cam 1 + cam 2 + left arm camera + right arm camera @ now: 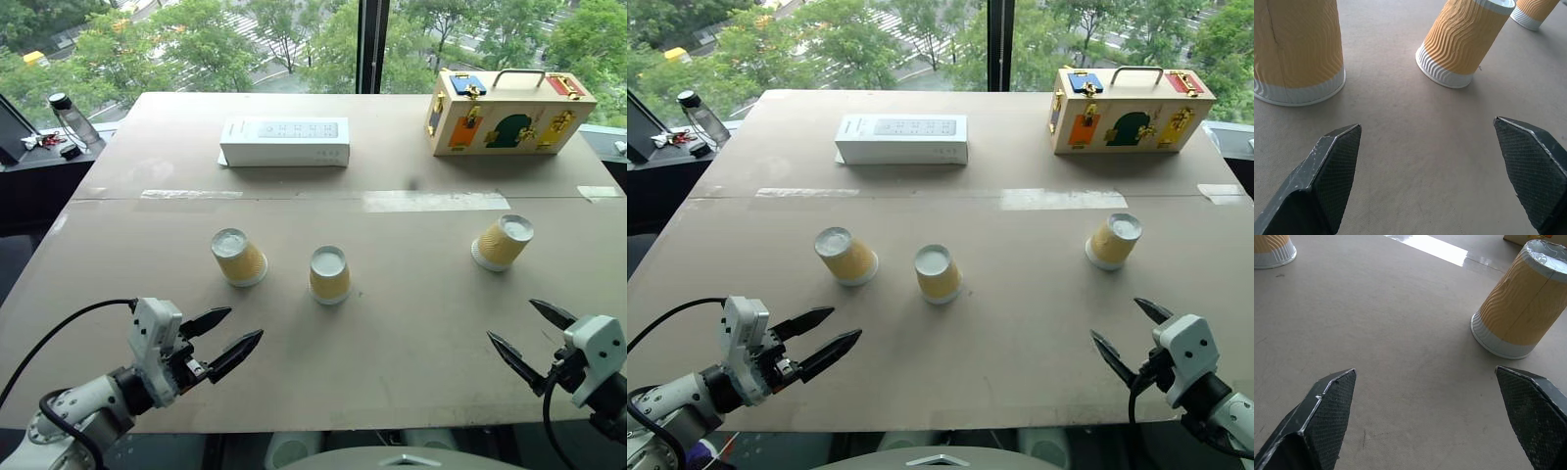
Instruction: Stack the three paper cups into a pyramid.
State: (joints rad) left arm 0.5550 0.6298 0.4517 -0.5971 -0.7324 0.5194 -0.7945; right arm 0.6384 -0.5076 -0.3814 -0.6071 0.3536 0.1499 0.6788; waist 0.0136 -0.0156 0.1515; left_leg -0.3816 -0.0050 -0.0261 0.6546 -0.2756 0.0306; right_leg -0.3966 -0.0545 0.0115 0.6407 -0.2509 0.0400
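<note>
Next, my right gripper goes to the paper cup nearest the cream case and closes on the cup's upper side [507,239] [1533,293], just below its top.
Three paper cups with yellow-tan ribbed sides stand upside down, apart from one another, on the brown table [392,333]: a left cup [238,257], a middle cup [329,274] and a right cup [503,242]. My left gripper [227,336] is open near the table's front left, short of the left and middle cups, with nothing between its fingers. In the left wrist view those two cups [1298,54] [1464,41] stand just beyond the fingertips. My right gripper [532,339] is open at the front right, below the right cup [1520,303], holding nothing.
A long white box [284,142] lies at the back centre. A cream case with coloured latches and a handle [507,111] stands at the back right. A bottle [72,119] stands on a dark side table to the left. Strips of tape [436,201] cross the tabletop.
</note>
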